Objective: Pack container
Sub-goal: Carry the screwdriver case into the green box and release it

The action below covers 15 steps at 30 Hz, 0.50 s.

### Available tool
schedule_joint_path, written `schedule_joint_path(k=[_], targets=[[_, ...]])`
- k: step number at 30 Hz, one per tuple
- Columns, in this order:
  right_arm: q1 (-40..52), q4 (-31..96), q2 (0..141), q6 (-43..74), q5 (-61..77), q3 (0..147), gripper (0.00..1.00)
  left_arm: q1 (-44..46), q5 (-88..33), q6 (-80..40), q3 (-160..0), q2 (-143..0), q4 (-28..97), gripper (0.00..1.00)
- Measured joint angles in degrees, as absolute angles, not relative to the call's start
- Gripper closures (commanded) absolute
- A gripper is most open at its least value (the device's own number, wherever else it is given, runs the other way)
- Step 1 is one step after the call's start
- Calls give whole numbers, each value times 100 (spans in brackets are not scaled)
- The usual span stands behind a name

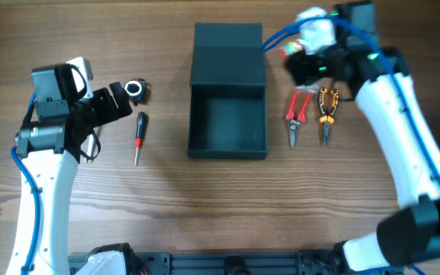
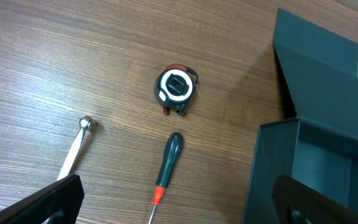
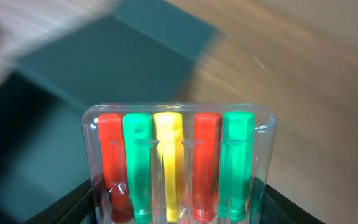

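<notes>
I will have my right gripper release the clear pack of coloured screwdrivers on the container's bottom, toward its folded-back lid [image 1: 223,115] [image 3: 8,127]. The pack is held in the air by the lid.
The dark teal-grey container [image 1: 227,122] stands open at the table's middle, its lid [image 1: 228,55] folded back. It also shows in the left wrist view [image 2: 309,168] and, blurred, in the right wrist view [image 3: 104,68]. My right gripper [image 1: 292,55] is shut on a clear pack of coloured screwdrivers [image 3: 176,165], held in the air by the lid's right edge. My left gripper [image 2: 179,208] is open and empty above a black-and-red screwdriver [image 1: 139,136], seen in its wrist view [image 2: 166,171]. A tape measure [image 1: 135,89] [image 2: 176,87] lies beyond it.
Red pliers [image 1: 295,114] and orange pliers [image 1: 326,111] lie right of the container. A thin white tool with a metal tip [image 2: 76,149] lies left of the screwdriver.
</notes>
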<state>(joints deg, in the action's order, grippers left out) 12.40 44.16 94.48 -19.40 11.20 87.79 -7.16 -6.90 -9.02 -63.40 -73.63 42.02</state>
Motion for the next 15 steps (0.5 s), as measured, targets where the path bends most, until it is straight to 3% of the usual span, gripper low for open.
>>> schedule_joint_path(k=[7, 15], targets=[[2976, 4405, 9537, -3795, 1188, 8790, 96, -716, -692, -902, -6340, -7363, 4202, 0], [3350, 4405, 10890, -4866, 1306, 8790, 96, -716, -692, -902, -6340, -7363, 4202, 0]])
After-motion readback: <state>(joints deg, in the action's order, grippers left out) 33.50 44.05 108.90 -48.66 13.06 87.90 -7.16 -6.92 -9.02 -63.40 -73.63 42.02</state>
